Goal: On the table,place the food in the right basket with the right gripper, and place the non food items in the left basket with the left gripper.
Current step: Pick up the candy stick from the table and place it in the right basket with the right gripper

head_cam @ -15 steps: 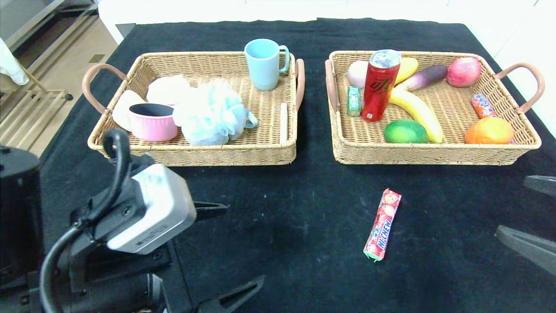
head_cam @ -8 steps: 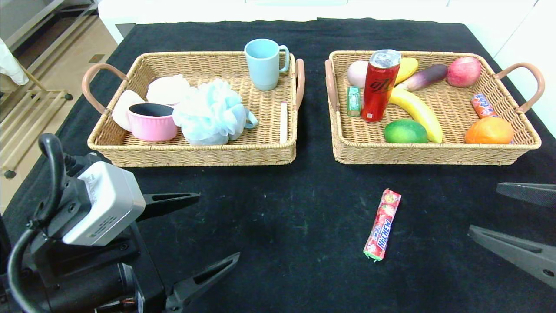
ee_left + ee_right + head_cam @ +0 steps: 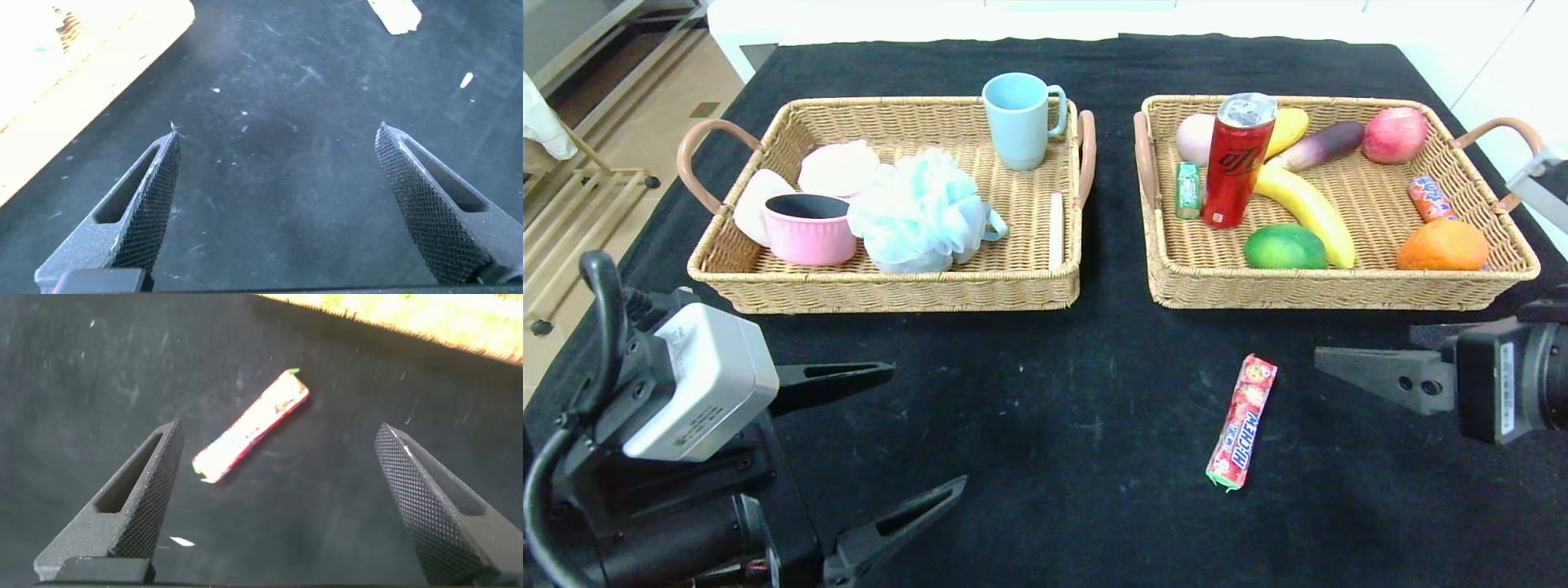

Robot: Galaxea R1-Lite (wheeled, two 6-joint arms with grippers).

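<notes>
My right gripper needs to close on the candy stick's middle (image 3: 1248, 416) (image 3: 252, 427), where the blue Hi-Chew lettering meets the strawberry print, because the stick is food.
A red Hi-Chew candy stick (image 3: 1242, 421) lies on the black table in front of the right basket (image 3: 1339, 291). It also shows in the right wrist view (image 3: 252, 426). My right gripper (image 3: 278, 437) is open and empty, hovering just right of the candy; one of its fingers (image 3: 1372, 376) points left in the head view. My left gripper (image 3: 929, 426) is open and empty over bare table at the front left, in front of the left basket (image 3: 890, 291). It shows open in the left wrist view (image 3: 278, 135).
The left basket holds a blue mug (image 3: 1018, 120), a pink bowl (image 3: 809, 229), a blue bath pouf (image 3: 919, 214) and white items. The right basket holds a red can (image 3: 1236, 160), a banana (image 3: 1307, 211), a lime-green fruit (image 3: 1284, 247), an orange (image 3: 1442, 245) and other food.
My right arm has swung in from the right edge toward the candy. My left arm has drawn back to the front left and settled, fingers still open.
</notes>
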